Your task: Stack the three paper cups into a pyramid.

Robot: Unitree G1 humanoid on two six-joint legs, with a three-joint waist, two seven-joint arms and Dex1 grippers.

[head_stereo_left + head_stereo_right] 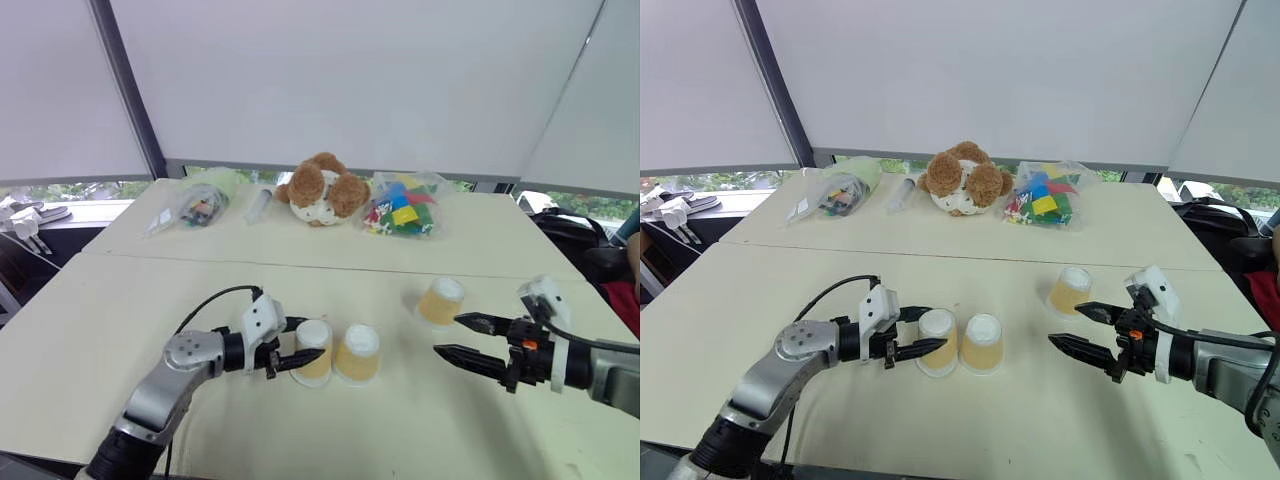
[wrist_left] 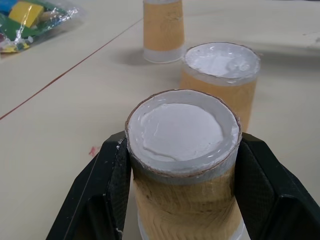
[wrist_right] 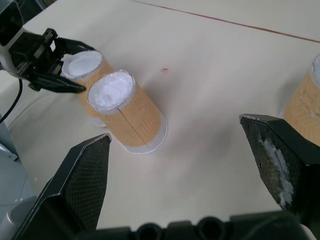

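Observation:
The lone paper cup goes on top of the pair, so my right gripper will close on the lone paper cup's upper sides (image 1: 444, 298) (image 3: 309, 89), just below its white base.
Three tan paper cups stand upside down on the cream table (image 1: 120, 330), white bases up. My left gripper (image 1: 308, 340) is shut on the leftmost cup (image 1: 313, 352); the left wrist view has that cup (image 2: 182, 165) pressed between the two black fingers (image 2: 107, 185). A second cup (image 1: 358, 354) stands right beside it, touching or nearly so. The third cup (image 1: 441, 301) stands apart at the right. My right gripper (image 1: 448, 335) hovers open just in front of that cup, nothing between its fingers (image 3: 82, 175), pointing towards the pair (image 3: 127, 112).
Along the table's far side lie a brown teddy bear (image 1: 322, 190), a clear bag of coloured blocks (image 1: 403, 212), a second bag (image 1: 200, 205) and a small clear tube (image 1: 260, 203). A seam (image 1: 330, 268) crosses the table between them and the cups.

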